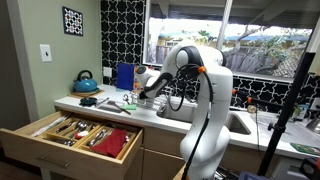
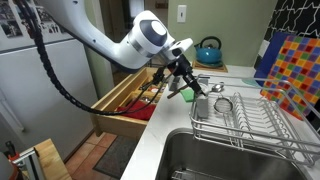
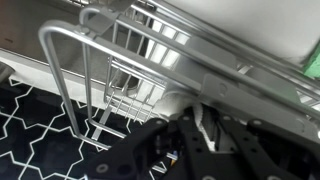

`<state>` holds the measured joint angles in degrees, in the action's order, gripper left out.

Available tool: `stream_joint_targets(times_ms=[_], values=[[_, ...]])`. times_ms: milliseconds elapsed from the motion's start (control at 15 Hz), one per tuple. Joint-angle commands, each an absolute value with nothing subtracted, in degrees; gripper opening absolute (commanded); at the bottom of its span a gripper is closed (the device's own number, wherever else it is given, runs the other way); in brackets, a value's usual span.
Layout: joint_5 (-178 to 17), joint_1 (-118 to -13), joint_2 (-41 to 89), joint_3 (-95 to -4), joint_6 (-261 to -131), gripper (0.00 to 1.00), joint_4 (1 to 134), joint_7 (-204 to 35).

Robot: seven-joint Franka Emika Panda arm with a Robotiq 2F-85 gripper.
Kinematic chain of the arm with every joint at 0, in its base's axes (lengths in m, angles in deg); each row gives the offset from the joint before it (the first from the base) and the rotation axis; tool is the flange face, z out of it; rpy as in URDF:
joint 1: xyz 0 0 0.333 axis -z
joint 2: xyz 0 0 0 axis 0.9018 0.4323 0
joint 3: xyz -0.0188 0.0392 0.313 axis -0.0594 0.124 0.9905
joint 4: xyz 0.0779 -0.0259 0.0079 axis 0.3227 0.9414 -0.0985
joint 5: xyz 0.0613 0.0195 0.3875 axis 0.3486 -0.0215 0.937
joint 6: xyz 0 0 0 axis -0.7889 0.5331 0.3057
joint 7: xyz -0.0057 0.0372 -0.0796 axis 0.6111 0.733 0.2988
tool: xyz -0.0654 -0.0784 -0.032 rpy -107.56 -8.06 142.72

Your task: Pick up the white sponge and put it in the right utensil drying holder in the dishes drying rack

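The white sponge is pinched in my gripper at a slant to the utensil holder's rim [image 3: 240,98], so next I open, turn square with the holder's rim and take the sponge again.
In the wrist view my gripper [image 3: 205,135] is shut on the white sponge [image 3: 203,120], which shows as a pinched white strip between the black fingers. The grey wire dishes drying rack [image 3: 90,70] lies right beyond the fingers. In an exterior view the gripper [image 2: 186,82] hangs at the near end of the rack [image 2: 250,125], just above a wire utensil holder [image 2: 203,106]. In an exterior view the gripper [image 1: 146,92] is over the counter next to the sink.
A blue kettle [image 2: 208,50] stands on the counter behind the gripper and also shows in an exterior view [image 1: 85,82]. An open wooden cutlery drawer [image 1: 75,135] juts out below the counter. The steel sink [image 2: 230,160] lies beside the rack. A colourful board [image 2: 295,65] stands behind the rack.
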<state>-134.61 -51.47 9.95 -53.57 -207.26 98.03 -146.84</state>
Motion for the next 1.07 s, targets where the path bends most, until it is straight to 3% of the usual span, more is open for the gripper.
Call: stream_joint_targets(times_ms=[0,133,333,467,600,1000], values=[[-129.5,-52.1,10.8,-55.0,-207.6,0.43,98.2,-145.6],[-127.4,-52.1,11.0,-55.1,-207.5,0.2,97.9,-145.4],[-126.1,-52.1,11.2,-55.4,-207.5,0.02,97.7,-145.8],[-124.7,-52.2,11.0,-55.4,-207.6,0.02,97.7,-145.6],[-123.3,-52.2,10.7,-55.5,-208.0,0.07,97.5,-145.5],[-119.8,-52.3,10.1,-55.6,-208.1,0.52,97.0,-144.9]])
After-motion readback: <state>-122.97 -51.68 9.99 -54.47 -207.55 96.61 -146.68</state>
